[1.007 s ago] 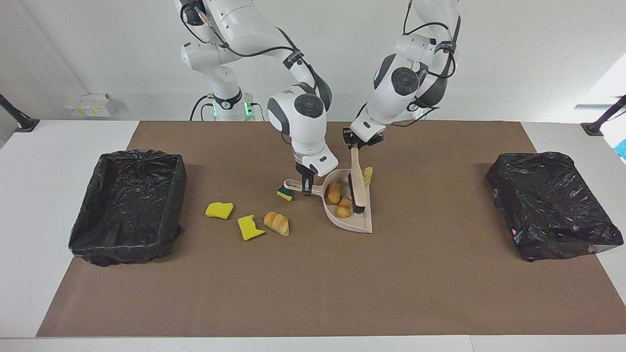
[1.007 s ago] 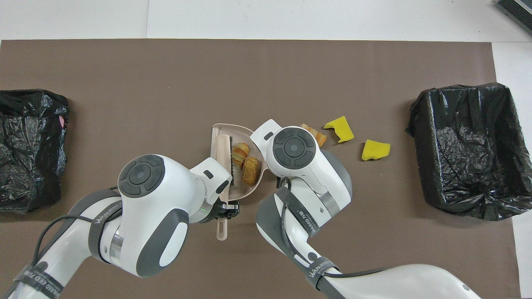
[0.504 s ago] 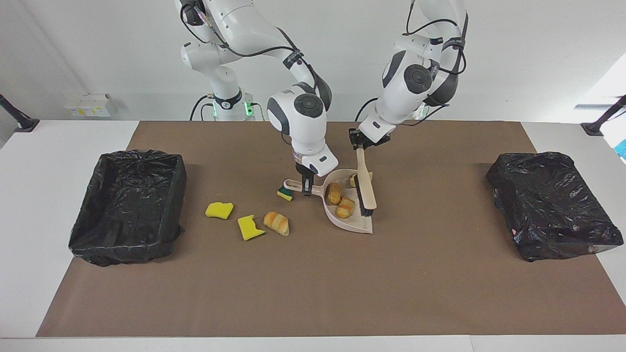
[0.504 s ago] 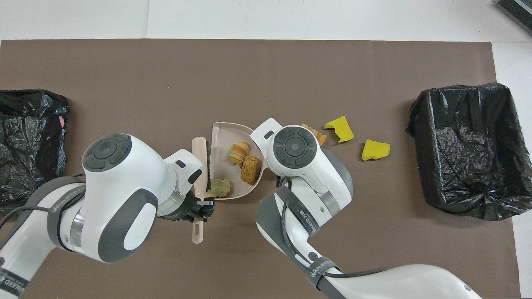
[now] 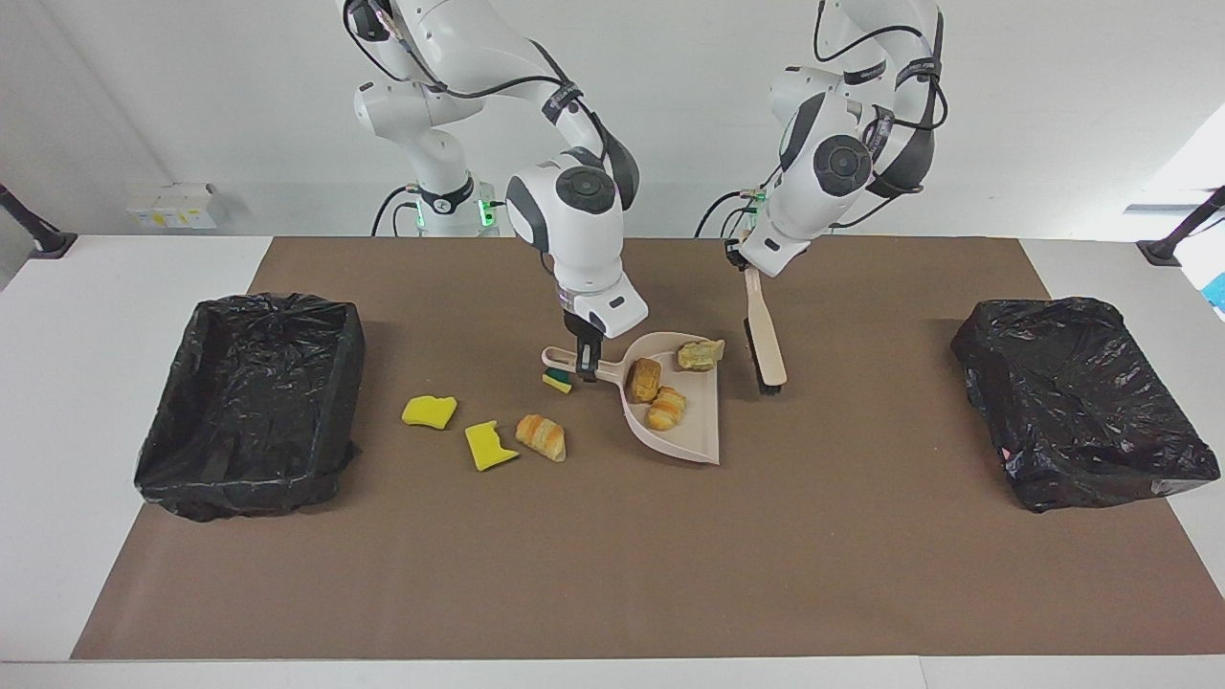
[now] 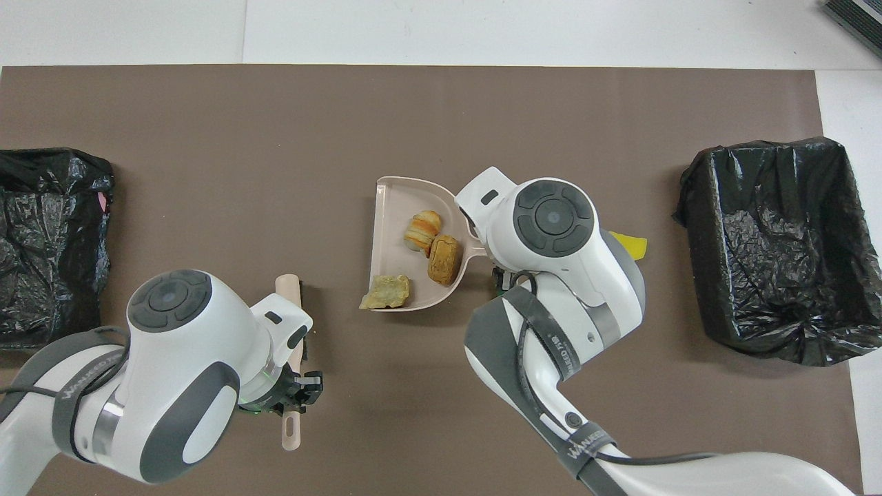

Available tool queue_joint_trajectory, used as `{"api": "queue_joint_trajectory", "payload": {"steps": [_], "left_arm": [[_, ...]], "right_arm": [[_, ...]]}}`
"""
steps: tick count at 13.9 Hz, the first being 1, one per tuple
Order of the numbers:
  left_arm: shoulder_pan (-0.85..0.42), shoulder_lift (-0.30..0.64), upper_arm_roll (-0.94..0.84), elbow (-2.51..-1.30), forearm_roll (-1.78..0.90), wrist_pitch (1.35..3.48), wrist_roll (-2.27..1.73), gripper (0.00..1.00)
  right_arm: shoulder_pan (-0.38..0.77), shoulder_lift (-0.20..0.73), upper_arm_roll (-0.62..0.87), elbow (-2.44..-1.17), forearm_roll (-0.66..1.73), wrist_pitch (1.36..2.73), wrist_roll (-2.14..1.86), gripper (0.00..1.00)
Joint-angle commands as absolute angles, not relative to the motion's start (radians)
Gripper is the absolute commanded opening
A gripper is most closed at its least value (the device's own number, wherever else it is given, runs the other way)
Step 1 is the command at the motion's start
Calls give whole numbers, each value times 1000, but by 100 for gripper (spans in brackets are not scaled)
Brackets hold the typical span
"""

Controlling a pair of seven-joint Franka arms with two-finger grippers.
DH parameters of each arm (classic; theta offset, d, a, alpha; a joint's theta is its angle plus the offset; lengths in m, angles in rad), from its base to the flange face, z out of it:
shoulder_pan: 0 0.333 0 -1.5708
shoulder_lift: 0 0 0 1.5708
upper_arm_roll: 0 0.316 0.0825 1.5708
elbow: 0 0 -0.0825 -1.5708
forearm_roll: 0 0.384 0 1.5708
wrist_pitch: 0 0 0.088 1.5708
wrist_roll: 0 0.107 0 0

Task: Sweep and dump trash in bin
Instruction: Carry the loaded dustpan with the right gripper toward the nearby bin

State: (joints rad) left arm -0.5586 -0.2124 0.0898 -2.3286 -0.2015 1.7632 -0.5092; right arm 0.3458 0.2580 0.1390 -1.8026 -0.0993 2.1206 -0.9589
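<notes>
Next, the left gripper releases the beige brush, now held off the mat beside the dustpan, on the bare near part of the brown mat [image 6: 384, 439] between my arms.
My right gripper [image 5: 585, 362] is shut on the handle of the beige dustpan [image 5: 681, 433], which holds three pastry pieces of trash [image 5: 643, 379] [image 6: 444, 260]. My left gripper [image 5: 745, 260] [image 6: 293, 403] is shut on the handle of the beige brush [image 5: 766, 335], held off the mat beside the dustpan toward the left arm's end. On the mat lie a croissant piece [image 5: 542, 436], two yellow sponge chunks [image 5: 429, 411] [image 5: 490, 445], and a green-faced chunk [image 5: 558, 382] under the dustpan handle. The open black-lined bin [image 5: 249, 402] [image 6: 772, 248] stands at the right arm's end.
A second black-bagged bin [image 5: 1081, 402] [image 6: 48, 241] sits at the left arm's end of the brown mat [image 5: 612, 574]. In the overhead view the right arm hides most of the loose trash; one yellow chunk [image 6: 628, 242] peeks out.
The left gripper has pulled the brush out of the dustpan and away toward the left arm's end. A third pastry piece now lies in the pan. The dustpan shifted slightly toward the right arm's end.
</notes>
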Motion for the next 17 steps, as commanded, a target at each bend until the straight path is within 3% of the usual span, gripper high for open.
{"api": "queue_joint_trajectory", "payload": {"steps": [1,5,8,13,17], "left_arm": [[-572,-333,30,-2465,-181,1864,-564,0],[-604,-382,-113,-2508,-183,1888,-649,0],[-793,-380,-124,-2574,-195,2009,-813,0],[-920,-370,-124,-2611,-295,2141,-819,0],[-923,-362,-123,-2645,-301,2171,-816,0]], "right_arm": [[270,203,149,-1810,-75,2079,-1078,0],[140,143,149,-1796,-32,1978,-1277,0],[39,83,141,-1764,-35,1896,-1334,0],[-210,87,138,-1687,-48,1838,-1511,0],[-360,94,130,-1686,-78,1853,-1722,0]]}}
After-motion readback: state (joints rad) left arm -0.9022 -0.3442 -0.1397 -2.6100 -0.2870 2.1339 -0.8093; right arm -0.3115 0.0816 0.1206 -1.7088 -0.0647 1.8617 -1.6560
